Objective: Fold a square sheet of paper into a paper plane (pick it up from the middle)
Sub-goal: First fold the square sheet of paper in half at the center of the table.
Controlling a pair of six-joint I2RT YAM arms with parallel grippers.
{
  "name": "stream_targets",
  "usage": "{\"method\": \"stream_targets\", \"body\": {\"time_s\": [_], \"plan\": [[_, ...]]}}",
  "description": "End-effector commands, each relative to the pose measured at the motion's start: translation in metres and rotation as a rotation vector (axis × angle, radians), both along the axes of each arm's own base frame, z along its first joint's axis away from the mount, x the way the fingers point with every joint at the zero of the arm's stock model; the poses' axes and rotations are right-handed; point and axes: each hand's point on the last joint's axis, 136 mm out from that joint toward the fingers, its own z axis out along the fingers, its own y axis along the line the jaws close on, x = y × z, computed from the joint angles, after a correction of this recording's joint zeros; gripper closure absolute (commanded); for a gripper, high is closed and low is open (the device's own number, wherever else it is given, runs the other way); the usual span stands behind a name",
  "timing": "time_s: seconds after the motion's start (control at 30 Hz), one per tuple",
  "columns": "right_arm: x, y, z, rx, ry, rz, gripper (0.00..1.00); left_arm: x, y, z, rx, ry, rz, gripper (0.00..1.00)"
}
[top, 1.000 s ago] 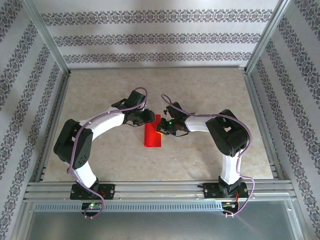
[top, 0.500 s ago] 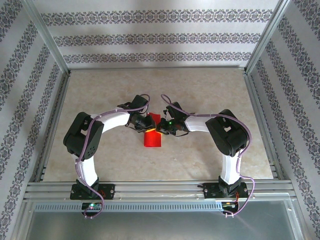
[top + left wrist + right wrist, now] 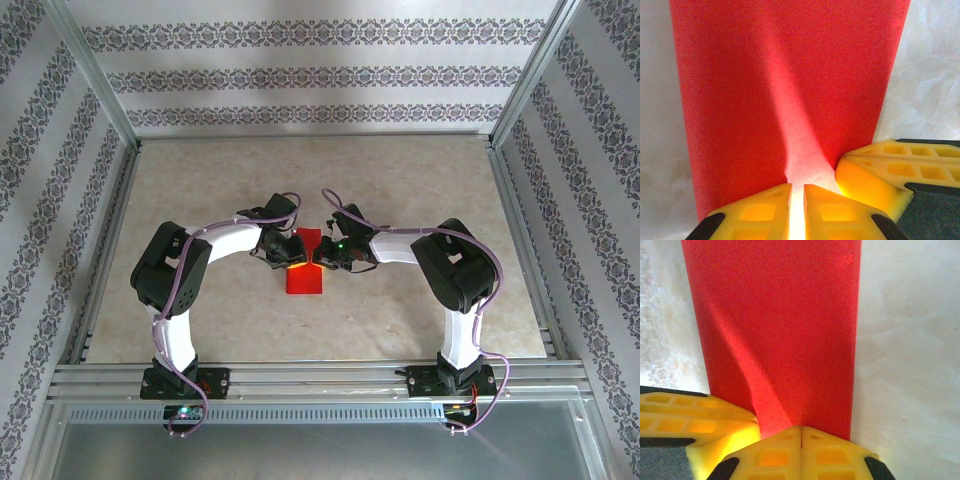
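I have nothing pinched in my left gripper, which is on the folded red paper close beside my right gripper, so I will next move it away to the paper's left edge (image 3: pixel 692 170) while my right gripper stays in place.
The red sheet of paper (image 3: pixel 305 279) lies as a folded strip in the middle of the table. It runs away from both wrist cameras as a long red strip (image 3: pixel 730 80) (image 3: pixel 785 315). My left gripper (image 3: pixel 297 261) (image 3: pixel 797 186) stands near the middle of its width, jaws almost together but holding nothing, with a pale streak of light on the paper running up to the narrow slit between them. My right gripper (image 3: pixel 317 262) (image 3: pixel 801 429) is shut, its joined tips resting near the strip's right edge. Each wrist view catches the other gripper's yellow fingers (image 3: pixel 875 170) (image 3: pixel 715 415) close beside its own.
The marble-patterned table (image 3: pixel 420 180) is bare around the strip. Metal frame rails (image 3: pixel 300 375) run along the near edge, and patterned walls (image 3: pixel 310 75) close in the back and sides. Both arms arch inward, their wrists nearly touching over the paper.
My left arm came down and toward the front onto the strip and its jaws closed. The visible red strip looks about as long as before. The right arm stayed put.
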Motion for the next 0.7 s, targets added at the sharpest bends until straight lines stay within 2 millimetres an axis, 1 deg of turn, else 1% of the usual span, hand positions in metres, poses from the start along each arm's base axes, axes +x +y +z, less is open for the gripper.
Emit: {"method": "stream_targets", "body": {"time_s": [0.0,0.23,0.3,0.4,0.47,0.53,0.6,0.67], "plan": [[-0.057,-0.055,-0.077,-0.286,0.233,-0.008,0.98,-0.005,0.018,-0.015,0.047,0.034,0.004,0.86],[-0.063,-0.064,-0.083,-0.313,0.245,-0.005,0.98,-0.013,0.039,-0.03,0.009,0.068,0.025,0.86],[-0.064,-0.067,-0.085,-0.325,0.247,-0.002,0.98,-0.018,0.048,-0.034,0.003,0.079,0.026,0.86],[-0.064,-0.07,-0.086,-0.337,0.247,-0.001,0.98,-0.022,0.065,-0.035,0.0,0.074,0.043,0.85],[-0.065,-0.071,-0.086,-0.346,0.249,0.0,0.98,-0.023,0.073,-0.03,-0.008,0.068,0.06,0.85],[-0.064,-0.074,-0.086,-0.356,0.246,-0.003,0.98,-0.019,0.076,-0.016,-0.024,0.044,0.068,0.84],[-0.063,-0.073,-0.085,-0.355,0.245,-0.001,0.98,-0.012,0.072,0.003,-0.047,0.003,0.066,0.84],[-0.063,-0.072,-0.085,-0.352,0.245,0.001,0.98,-0.006,0.061,0.023,-0.11,-0.036,0.067,0.83]]}}
